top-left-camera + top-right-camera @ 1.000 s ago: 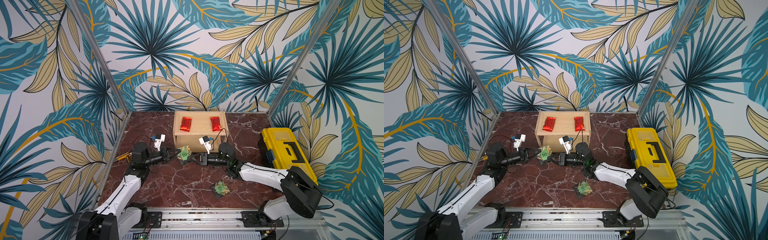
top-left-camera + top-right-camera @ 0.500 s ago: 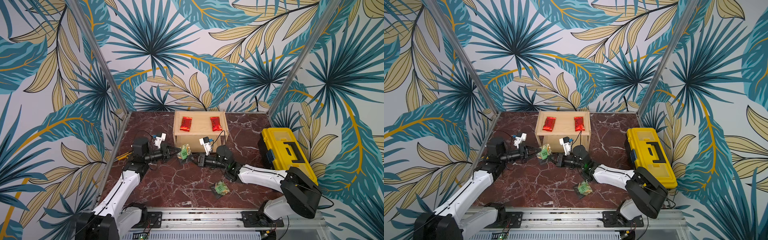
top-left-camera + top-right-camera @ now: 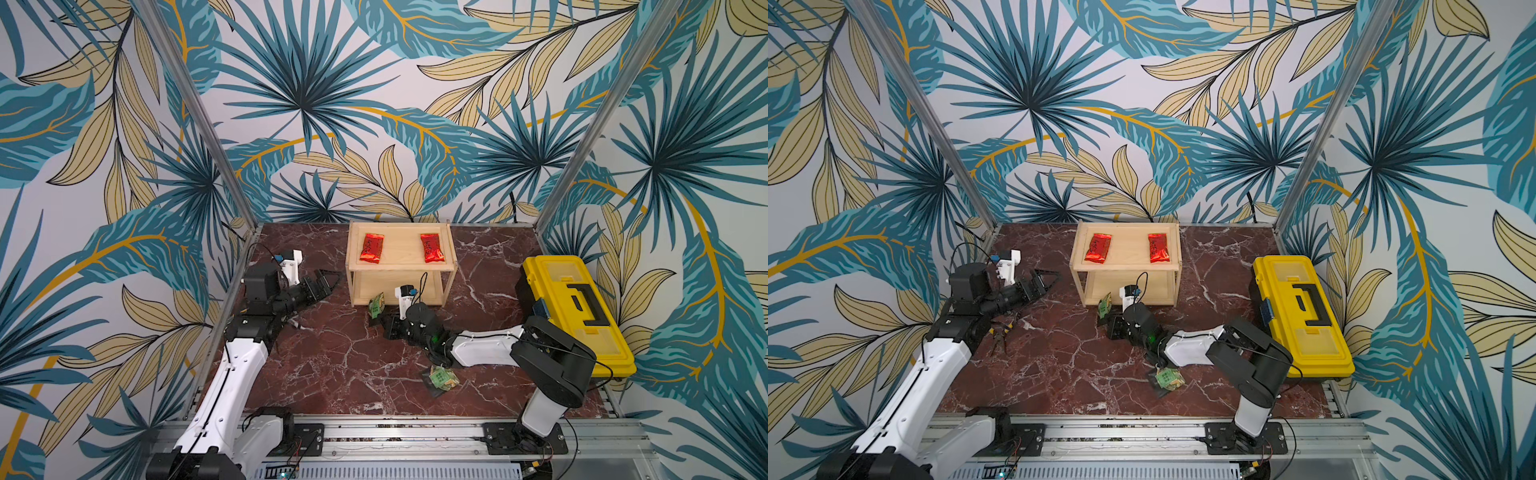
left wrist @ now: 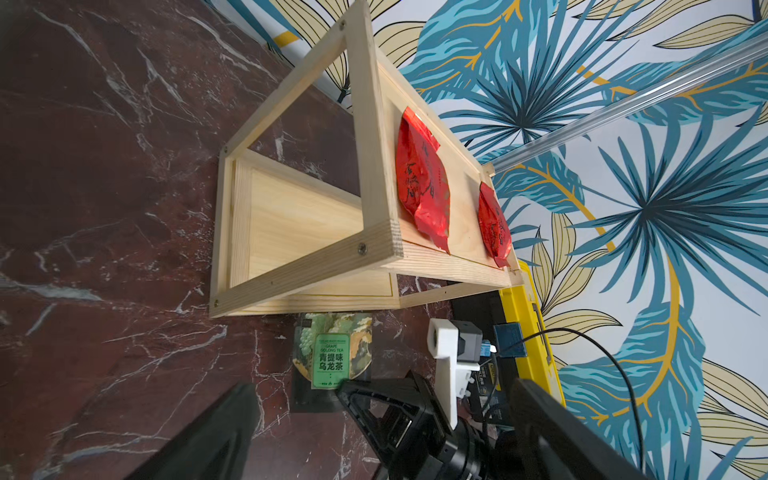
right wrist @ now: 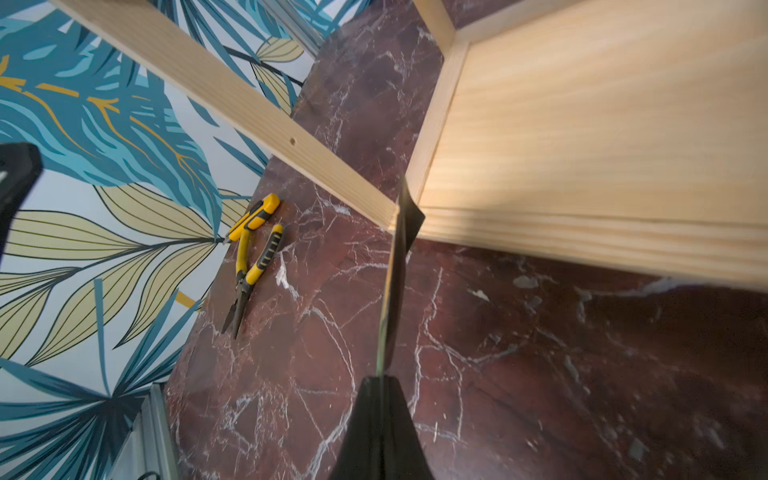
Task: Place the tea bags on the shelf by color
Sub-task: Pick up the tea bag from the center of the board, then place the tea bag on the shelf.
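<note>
Next, my right gripper lets go of the green tea bag on the lower board's end (image 3: 377,284) (image 5: 486,169) closest to my left gripper.
Two red tea bags (image 3: 371,248) (image 3: 432,248) lie on the top board of the pale wooden shelf (image 3: 401,270); the left wrist view shows them too (image 4: 422,187) (image 4: 494,228). My right gripper (image 3: 386,323) is shut on a green tea bag (image 3: 377,304), held upright just in front of the shelf's lower board, edge-on in the right wrist view (image 5: 395,282). Another green tea bag (image 3: 442,378) lies flat on the marble under the right forearm. My left gripper (image 3: 328,280) stands open and empty, left of the shelf.
A yellow toolbox (image 3: 577,320) stands at the right edge. Yellow-handled pliers (image 5: 249,266) and a utility knife (image 5: 253,216) lie by the left wall, under the left arm. The lower shelf board (image 5: 582,124) holds nothing.
My left gripper has opened, let go of the green tea bag and drawn back to the left. The right gripper keeps the bag by the shelf's front.
</note>
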